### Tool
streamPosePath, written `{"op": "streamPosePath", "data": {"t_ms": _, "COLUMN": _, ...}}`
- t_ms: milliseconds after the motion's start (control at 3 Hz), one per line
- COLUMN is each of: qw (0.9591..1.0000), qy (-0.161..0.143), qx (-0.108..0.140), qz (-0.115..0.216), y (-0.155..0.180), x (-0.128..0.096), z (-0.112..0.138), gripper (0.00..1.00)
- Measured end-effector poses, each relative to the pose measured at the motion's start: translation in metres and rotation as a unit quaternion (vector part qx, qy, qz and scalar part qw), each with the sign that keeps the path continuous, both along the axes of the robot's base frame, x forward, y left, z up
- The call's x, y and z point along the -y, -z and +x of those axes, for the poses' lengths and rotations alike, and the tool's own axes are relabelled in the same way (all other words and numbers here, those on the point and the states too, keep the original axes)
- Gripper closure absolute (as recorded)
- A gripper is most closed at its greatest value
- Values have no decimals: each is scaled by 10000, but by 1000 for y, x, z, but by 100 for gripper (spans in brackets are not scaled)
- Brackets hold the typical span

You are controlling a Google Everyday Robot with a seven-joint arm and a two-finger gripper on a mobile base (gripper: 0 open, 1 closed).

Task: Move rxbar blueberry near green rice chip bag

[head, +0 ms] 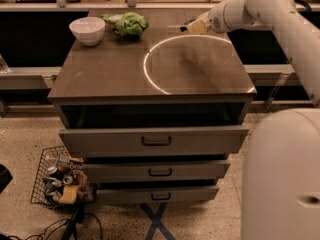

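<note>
The rxbar blueberry will be released beside the green rice chip bag (165, 27), just behind the light ring.
The green rice chip bag (128, 24) lies wrinkled at the back of the cabinet top (115, 74), just right of a white bowl (87, 30). My gripper (192, 27) is at the back right of the top, well right of the bag, low over the surface at the end of the white arm (260, 6). The rxbar blueberry is not plainly in view. A small dark shape sits at the gripper's tip, and I cannot tell what it is.
A bright circular ring of light (192, 64) marks the right half of the top. The top drawer (155, 140) stands pulled out below. A wire basket of cans (60, 181) sits on the floor at the left. My white body (282, 179) fills the lower right.
</note>
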State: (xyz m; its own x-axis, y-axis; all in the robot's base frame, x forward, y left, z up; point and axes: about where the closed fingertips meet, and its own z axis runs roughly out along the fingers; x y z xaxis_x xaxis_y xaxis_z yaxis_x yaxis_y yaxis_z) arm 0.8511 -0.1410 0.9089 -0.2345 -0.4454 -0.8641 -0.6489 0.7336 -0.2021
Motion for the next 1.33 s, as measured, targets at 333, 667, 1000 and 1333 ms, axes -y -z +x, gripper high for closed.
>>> {"op": "streamPosePath", "data": {"t_ms": 333, "qw": 9994, "qy": -2, "qx": -338, "qz": 55, "y": 36, "x": -12, "z": 34, "gripper": 100}}
{"op": "streamPosePath", "data": {"t_ms": 667, "qw": 9994, "qy": 51, "qx": -249, "qz": 247, "y": 34, "x": -23, "z": 60, "gripper": 100}}
{"op": "streamPosePath", "data": {"t_ms": 1000, "qw": 9985, "qy": 221, "qx": 38, "qz": 494, "y": 14, "x": -30, "z": 79, "gripper": 100}}
{"op": "streamPosePath", "data": {"t_ms": 1333, "qw": 9963, "qy": 462, "qx": 237, "qz": 685, "y": 4, "x": -45, "z": 98, "gripper": 100}}
